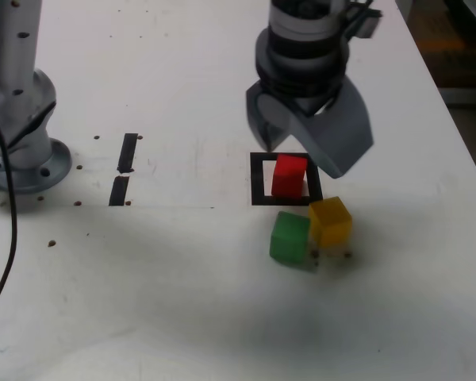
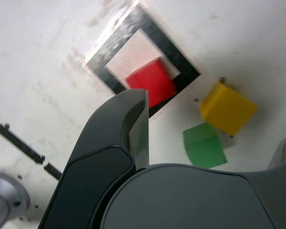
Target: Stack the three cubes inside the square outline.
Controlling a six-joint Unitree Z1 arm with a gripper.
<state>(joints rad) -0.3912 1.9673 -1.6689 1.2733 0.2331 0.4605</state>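
I need to move my gripper to the yellow cube next to the green cube next and close it on the yellow cube's opposite sides [image 1: 331,223] [image 2: 228,109].
The red cube [image 1: 289,176] [image 2: 151,85] stands inside the square outline [image 1: 258,178] [image 2: 167,45], against its side nearer the exterior camera. My gripper [image 1: 304,155] [image 2: 214,119] hangs well above the table, open, its jaws spread wide with nothing between them. Outside the outline, nearer the exterior camera, the green cube [image 1: 289,236] [image 2: 204,145] and the yellow cube [image 1: 330,221] [image 2: 227,109] sit side by side on the table, nearly touching. The yellow one is to the exterior view's right of the green one.
The arm's grey base [image 1: 20,119] stands at the exterior view's left, with a black cable [image 1: 8,230] trailing from it. Two short black tape strips [image 1: 127,152] [image 1: 119,190] lie between the base and the outline. The table's edge [image 1: 460,135] runs down the exterior view's right.
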